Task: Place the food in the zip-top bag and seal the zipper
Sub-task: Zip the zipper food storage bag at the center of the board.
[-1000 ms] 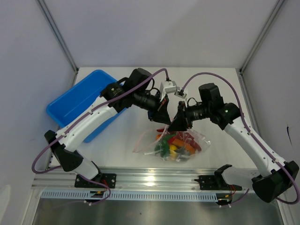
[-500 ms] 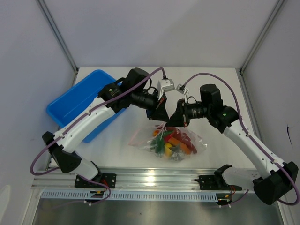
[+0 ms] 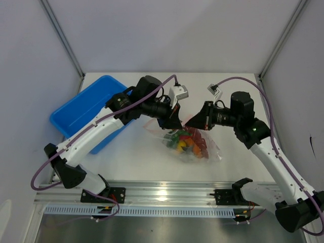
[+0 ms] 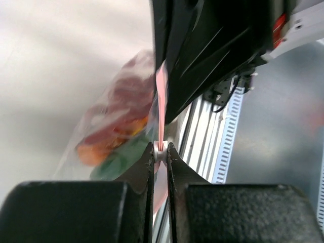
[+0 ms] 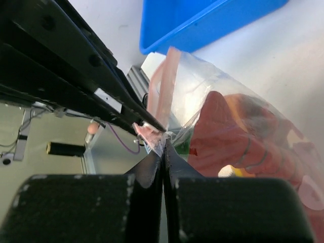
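The zipper's small white piece sits at the very tips of the left gripper's fingers, so that gripper should back off and take it deeper before it pulls along the pink zipper [image 4: 161, 104].
The zip-top bag [image 3: 203, 148] hangs between my two grippers over the middle of the table, with the food [image 3: 185, 142] bunched inside: red, orange, yellow and green pieces. My left gripper [image 3: 176, 124] is shut on the pink zipper [image 4: 161, 96] at a small white piece, seen edge-on in the left wrist view [image 4: 160, 148]. My right gripper [image 3: 189, 123] is shut on the bag's mouth edge beside the zipper [image 5: 164, 86], close to the left fingers [image 5: 81, 61]. Red food [image 5: 228, 131] shows through the plastic. A grey piece is visible between the yellow and orange ones.
A blue plastic bin [image 3: 81, 111] stands at the left, tilted, and also shows in the right wrist view [image 5: 202, 20]. A metal rail [image 3: 167, 192] runs along the near table edge. Upright frame posts stand at the back corners.
The right arm has swung right and back, and the left gripper has shifted slightly. The bag has been drawn up and bunched, its mouth edge now stretched between the two grippers.
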Action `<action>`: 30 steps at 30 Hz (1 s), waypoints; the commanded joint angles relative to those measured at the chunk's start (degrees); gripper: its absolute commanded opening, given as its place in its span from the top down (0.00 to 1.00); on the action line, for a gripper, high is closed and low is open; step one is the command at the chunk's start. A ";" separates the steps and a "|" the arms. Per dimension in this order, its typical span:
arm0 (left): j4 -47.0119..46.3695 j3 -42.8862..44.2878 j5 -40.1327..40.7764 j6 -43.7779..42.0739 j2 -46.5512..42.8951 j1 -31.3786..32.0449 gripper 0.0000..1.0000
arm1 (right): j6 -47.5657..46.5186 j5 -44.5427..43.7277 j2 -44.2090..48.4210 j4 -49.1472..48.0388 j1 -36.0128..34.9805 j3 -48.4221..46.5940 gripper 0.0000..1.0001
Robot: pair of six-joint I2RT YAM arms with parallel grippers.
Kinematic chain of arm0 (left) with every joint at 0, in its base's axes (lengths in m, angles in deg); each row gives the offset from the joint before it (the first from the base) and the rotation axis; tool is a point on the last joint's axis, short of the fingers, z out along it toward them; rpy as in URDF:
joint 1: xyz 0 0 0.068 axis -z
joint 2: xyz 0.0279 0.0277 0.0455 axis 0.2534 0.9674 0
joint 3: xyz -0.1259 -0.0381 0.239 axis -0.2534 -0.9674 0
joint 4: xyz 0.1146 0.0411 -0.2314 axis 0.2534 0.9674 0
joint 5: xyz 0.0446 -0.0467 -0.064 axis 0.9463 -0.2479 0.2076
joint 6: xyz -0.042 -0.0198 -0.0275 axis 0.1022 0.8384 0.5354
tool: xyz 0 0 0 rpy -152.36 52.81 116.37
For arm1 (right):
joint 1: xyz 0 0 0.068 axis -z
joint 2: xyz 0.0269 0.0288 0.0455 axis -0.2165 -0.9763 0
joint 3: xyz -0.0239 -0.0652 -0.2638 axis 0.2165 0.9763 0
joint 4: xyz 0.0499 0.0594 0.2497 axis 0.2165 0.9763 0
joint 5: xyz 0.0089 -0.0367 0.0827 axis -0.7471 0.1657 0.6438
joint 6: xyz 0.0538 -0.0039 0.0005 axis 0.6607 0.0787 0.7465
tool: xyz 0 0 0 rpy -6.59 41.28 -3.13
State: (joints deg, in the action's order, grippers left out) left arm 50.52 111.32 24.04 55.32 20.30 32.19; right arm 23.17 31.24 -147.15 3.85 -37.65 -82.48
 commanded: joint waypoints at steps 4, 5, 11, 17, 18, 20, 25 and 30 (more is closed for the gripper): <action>5.54 -4.84 5.44 -1.93 -4.30 0.24 0.96 | 3.12 0.44 4.92 -5.20 5.28 0.05 1.00; 5.45 -5.19 5.70 -1.93 -4.83 0.06 0.97 | 2.86 1.40 5.28 -4.93 6.50 0.66 1.00; 4.31 -8.88 5.62 -2.01 -8.70 -0.29 0.98 | 2.50 2.64 7.21 -2.47 9.32 1.90 1.00; 4.31 -11.70 2.55 -4.82 -11.60 -0.29 1.00 | 1.11 12.91 4.15 -2.75 8.80 1.38 1.00; 4.48 -11.00 2.02 -5.09 -11.34 -0.29 0.99 | -3.86 13.62 3.53 -0.47 7.41 -1.33 1.00; 5.10 -8.37 1.31 -5.36 -10.20 -0.29 0.99 | -9.86 13.10 1.17 8.46 5.91 -4.85 0.67; 5.10 -4.41 -1.59 -5.09 -8.61 -0.29 0.99 | -20.25 13.00 -3.76 16.25 2.91 -14.44 0.30; 5.89 -2.30 -2.64 -5.36 -7.65 -0.29 1.00 | -21.49 16.43 -8.77 13.62 1.33 -16.12 0.31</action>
State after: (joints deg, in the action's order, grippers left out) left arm 57.17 105.31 24.57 51.30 12.73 32.17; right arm 5.88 44.22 -153.25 16.79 -35.44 -96.58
